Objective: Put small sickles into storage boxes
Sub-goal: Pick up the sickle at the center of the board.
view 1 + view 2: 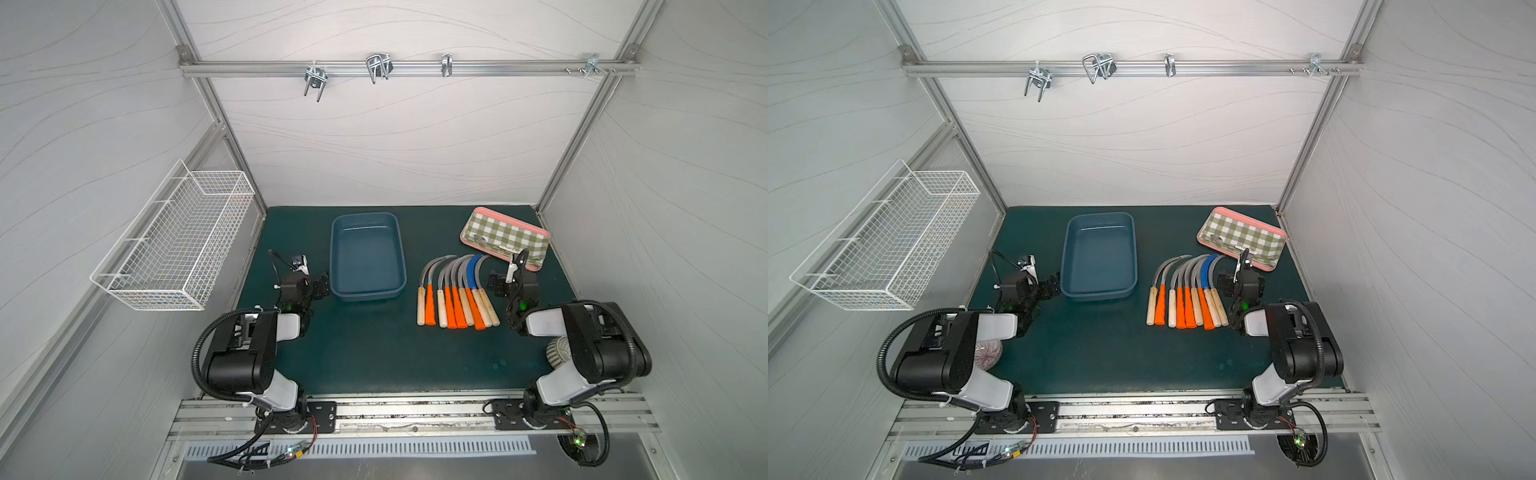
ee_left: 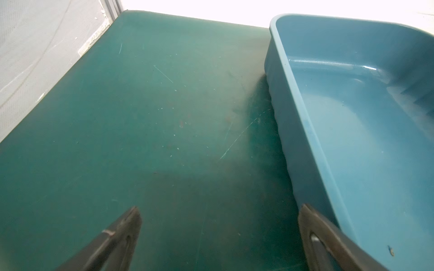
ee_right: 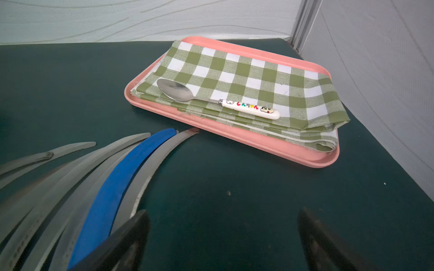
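My right gripper is going to close on the pale wood handle's middle [image 1: 441, 310], on the sickle between orange-handled ones that is nearer the dark blue storage box.
Several small sickles [image 1: 455, 291] [image 1: 1187, 291] lie side by side on the green mat, blades pointing to the back, with orange or pale wood handles. One blade is blue [image 3: 112, 187]. The dark blue storage box [image 1: 368, 257] [image 1: 1098, 257] [image 2: 352, 117] stands empty to their left. My left gripper [image 1: 320, 286] [image 2: 218, 208] is open over bare mat, just left of the box's near corner. My right gripper [image 1: 496, 284] [image 3: 223, 213] is open over bare mat, just right of the sickle row, holding nothing.
A pink-rimmed tray [image 1: 505, 237] [image 3: 258, 140] with a green-checked cloth and a spoon [image 3: 211, 99] sits at the back right, close behind the right gripper. A white wire basket [image 1: 174, 245] hangs on the left wall. Metal hooks [image 1: 376, 66] hang from the rear rail.
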Motion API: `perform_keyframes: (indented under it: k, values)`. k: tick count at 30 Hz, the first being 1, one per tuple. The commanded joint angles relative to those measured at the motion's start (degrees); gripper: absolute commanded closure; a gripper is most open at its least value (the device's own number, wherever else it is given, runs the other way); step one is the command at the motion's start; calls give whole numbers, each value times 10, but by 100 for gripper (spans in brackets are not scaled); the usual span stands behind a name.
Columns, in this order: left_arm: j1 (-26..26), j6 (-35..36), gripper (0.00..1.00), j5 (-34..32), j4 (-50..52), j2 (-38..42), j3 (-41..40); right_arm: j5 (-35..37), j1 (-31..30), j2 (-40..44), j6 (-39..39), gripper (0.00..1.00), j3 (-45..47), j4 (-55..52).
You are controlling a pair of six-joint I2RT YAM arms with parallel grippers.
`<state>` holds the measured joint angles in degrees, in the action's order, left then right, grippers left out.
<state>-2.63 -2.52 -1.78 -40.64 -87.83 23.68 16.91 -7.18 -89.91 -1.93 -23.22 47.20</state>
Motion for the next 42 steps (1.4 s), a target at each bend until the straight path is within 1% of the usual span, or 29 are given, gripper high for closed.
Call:
perform_keyframes:
  k: [1, 18, 23, 27, 30, 31, 34, 39, 42]
  values:
    - [3, 11, 1, -1, -33, -5, 20, 5, -5, -5, 3, 1, -6, 21]
    - [3, 11, 1, -2, -32, -7, 22, 0, 0, -5, 0, 1, -8, 16]
    - [4, 14, 1, -1, -47, -1, 17, 2, -1, 4, -7, 1, -7, 4]
    - [4, 10, 1, -11, 107, 36, 85, -6, -12, 15, 11, 1, -16, -17]
    - [3, 5, 1, -21, 175, 46, 119, -1, -19, 21, 21, 1, -11, -8]
    - [3, 3, 1, -26, 189, 50, 124, 19, -26, 31, 25, 1, -20, -31]
    - [3, -2, 1, -33, 205, 62, 134, 25, -35, 54, 36, 1, -81, -164]
    - [6, -30, 1, -17, 251, 83, 161, 59, -61, 67, 53, 1, -144, -264]
    - [20, -41, 1, -15, 313, 97, 197, 60, -73, 69, 35, 1, -216, -398]
